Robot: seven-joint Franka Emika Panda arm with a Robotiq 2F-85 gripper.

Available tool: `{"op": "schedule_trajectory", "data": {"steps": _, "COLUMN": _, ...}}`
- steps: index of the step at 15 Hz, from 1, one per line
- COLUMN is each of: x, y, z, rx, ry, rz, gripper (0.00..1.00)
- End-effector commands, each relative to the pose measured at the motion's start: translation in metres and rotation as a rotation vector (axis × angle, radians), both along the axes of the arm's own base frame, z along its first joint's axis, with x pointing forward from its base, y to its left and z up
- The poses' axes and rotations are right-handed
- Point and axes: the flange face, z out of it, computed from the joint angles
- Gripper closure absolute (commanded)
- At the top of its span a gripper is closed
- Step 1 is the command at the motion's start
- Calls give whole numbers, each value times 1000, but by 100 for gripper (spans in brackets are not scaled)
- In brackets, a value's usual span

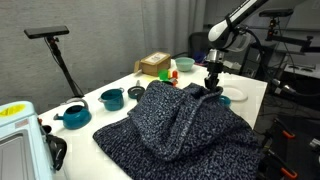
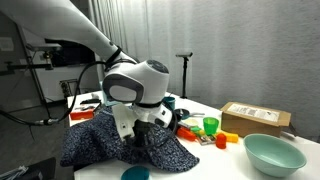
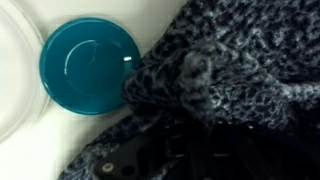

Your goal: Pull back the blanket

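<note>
I should let go of the pinched fold, now at the blanket's far edge, with my gripper on the blanket's nearer part (image 1: 209,126), beside the blanket's big raised fold.
The blanket (image 1: 180,130) is dark navy-grey with light speckles and covers most of the near table; it also shows in an exterior view (image 2: 92,140) and the wrist view (image 3: 250,50). It is bunched into raised folds near its far edge. My gripper (image 1: 212,88) is down at that far edge, also seen in an exterior view (image 2: 140,143). In the wrist view the jaws (image 3: 190,130) are dark and buried in the fabric, with a pinched tuft of blanket just ahead of them. The gripper looks shut on the blanket.
A teal plate (image 3: 88,66) lies right beside the bunched edge, with a white plate (image 3: 12,70) next to it. A teal pot (image 1: 112,98), teal kettle (image 1: 72,116), cardboard box (image 1: 154,65), green cup (image 1: 185,64) and pale bowl (image 2: 272,155) stand on the table.
</note>
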Motion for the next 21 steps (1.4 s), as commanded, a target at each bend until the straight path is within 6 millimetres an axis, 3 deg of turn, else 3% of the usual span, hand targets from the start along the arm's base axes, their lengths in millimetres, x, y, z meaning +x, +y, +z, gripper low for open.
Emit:
{"op": "schedule_trajectory", "data": {"steps": 1, "x": -19, "y": 51, "z": 36, "rx": -65, "ry": -113, "rz": 58, "gripper": 100}}
{"op": "schedule_trajectory", "data": {"steps": 6, "x": -36, "y": 143, "z": 86, "rx": -110, "ry": -313, "rz": 194, "gripper": 99}}
{"op": "schedule_trajectory", "data": {"steps": 9, "x": -58, "y": 193, "z": 120, "rx": -128, "ry": -436, "rz": 286, "gripper": 99}}
{"op": "schedule_trajectory", "data": {"steps": 12, "x": -84, "y": 250, "z": 137, "rx": -137, "ry": -550, "rz": 414, "gripper": 99}}
{"op": "schedule_trajectory", "data": {"steps": 17, "x": -135, "y": 325, "z": 125, "rx": -153, "ry": -628, "rz": 651, "gripper": 99}}
{"op": "schedule_trajectory", "data": {"steps": 21, "x": -158, "y": 351, "z": 112, "rx": -166, "ry": -627, "rz": 781, "gripper": 99}}
